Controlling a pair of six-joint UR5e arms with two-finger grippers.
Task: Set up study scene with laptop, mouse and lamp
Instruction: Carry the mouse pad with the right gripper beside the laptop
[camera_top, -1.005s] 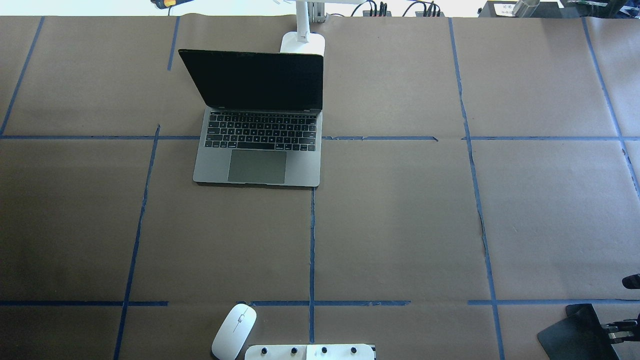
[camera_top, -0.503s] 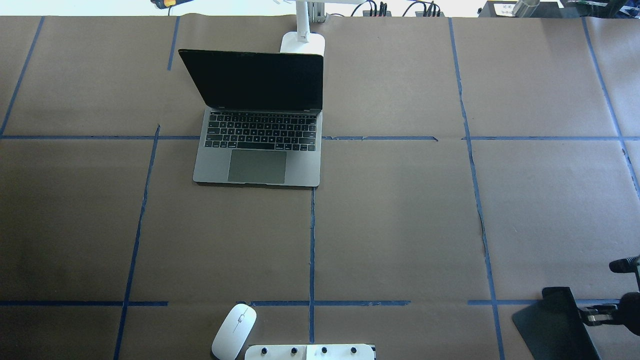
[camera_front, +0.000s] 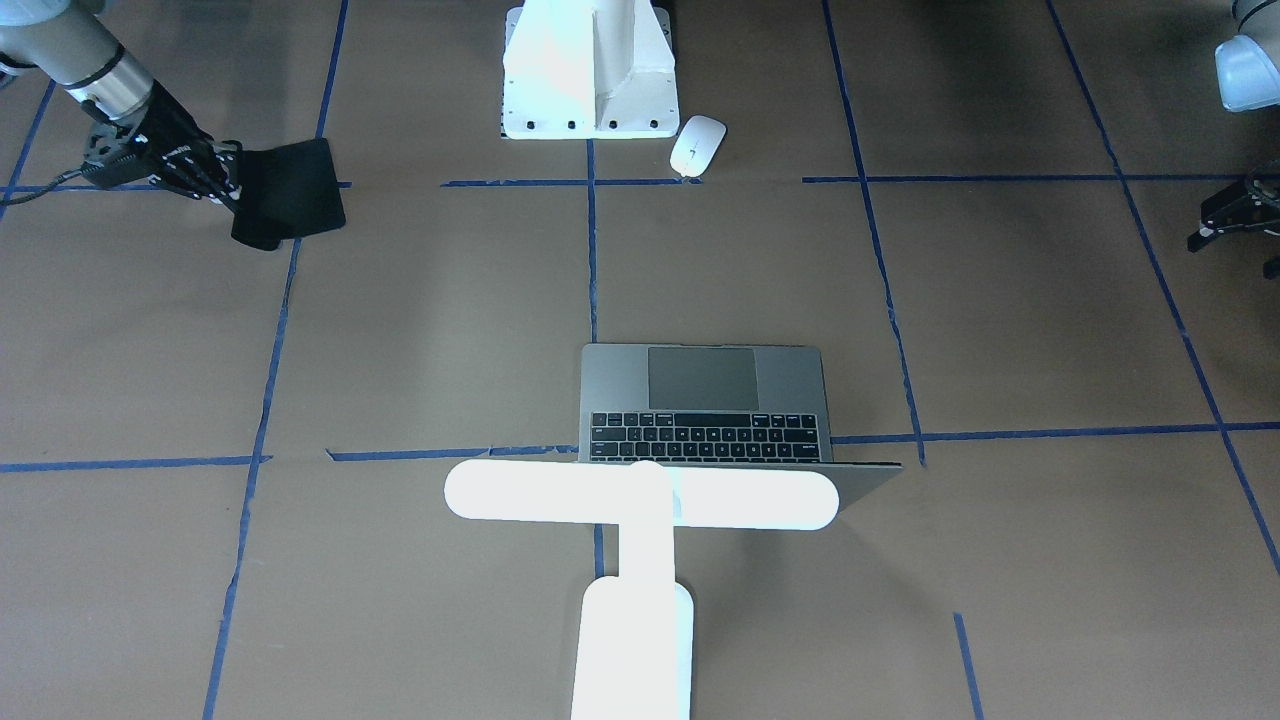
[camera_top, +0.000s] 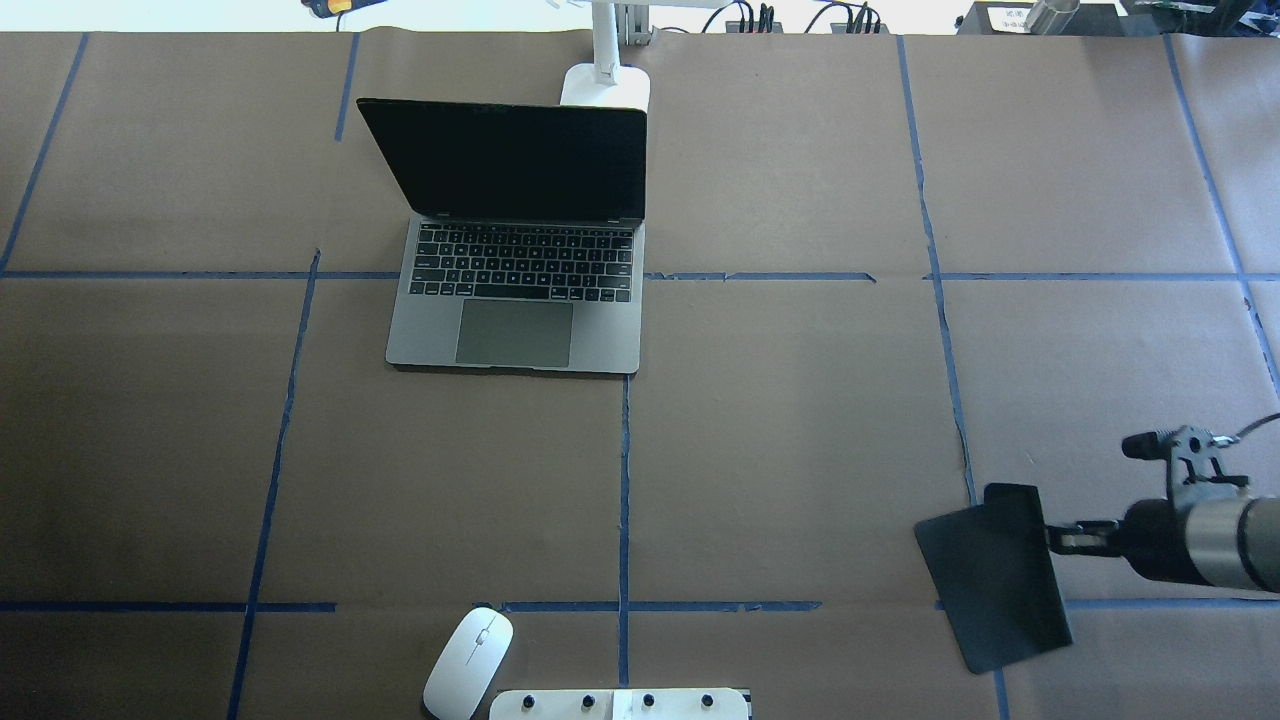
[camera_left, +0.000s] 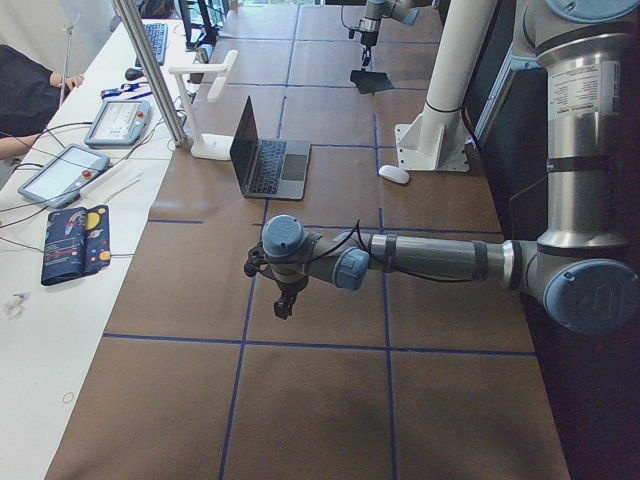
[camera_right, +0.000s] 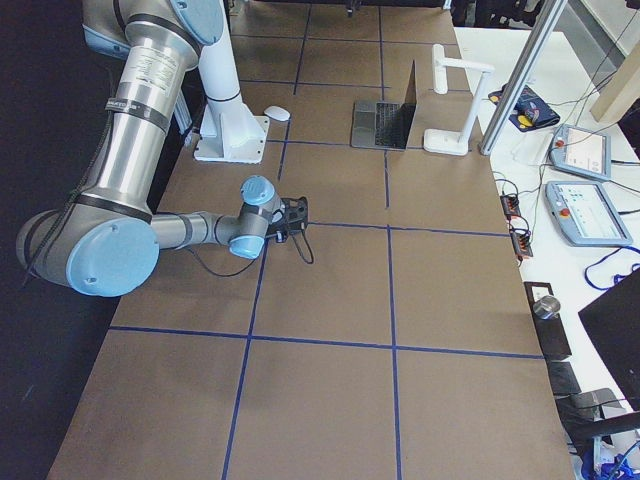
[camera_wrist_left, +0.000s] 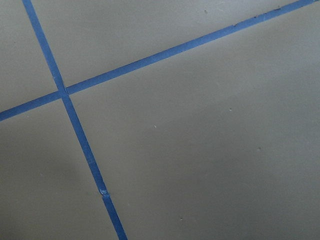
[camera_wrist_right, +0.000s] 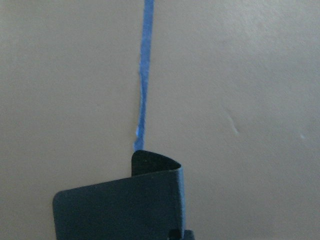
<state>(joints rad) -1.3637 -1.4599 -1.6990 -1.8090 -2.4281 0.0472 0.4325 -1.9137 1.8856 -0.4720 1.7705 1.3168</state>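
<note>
Next, I lay the black mat down with my right gripper across the blue tape line (camera_front: 489, 416) next to the grey laptop.
The grey laptop (camera_top: 515, 290) stands open left of the table's middle, screen toward the far edge; it also shows in the front view (camera_front: 700, 400). The white lamp (camera_front: 640, 495) stands just behind its lid, with its base (camera_top: 605, 85) at the far edge. The white mouse (camera_top: 468, 662) lies at the near edge beside the pedestal, also seen in the front view (camera_front: 697, 145). My right gripper (camera_top: 1060, 537) is shut on the edge of a black mat (camera_top: 995, 575) and holds it above the table at the near right. My left gripper (camera_front: 1215, 225) looks open and empty at the near left.
The white bolted pedestal (camera_front: 588, 70) stands at the near edge, centre. Blue tape lines (camera_top: 624, 480) divide the brown paper cover into squares. Tablets, cables and an aluminium post (camera_right: 520, 80) sit beyond the far edge.
My right gripper has carried the black mat in from the right edge, leftward and farther from the near edge. Laptop, mouse and lamp have not moved.
</note>
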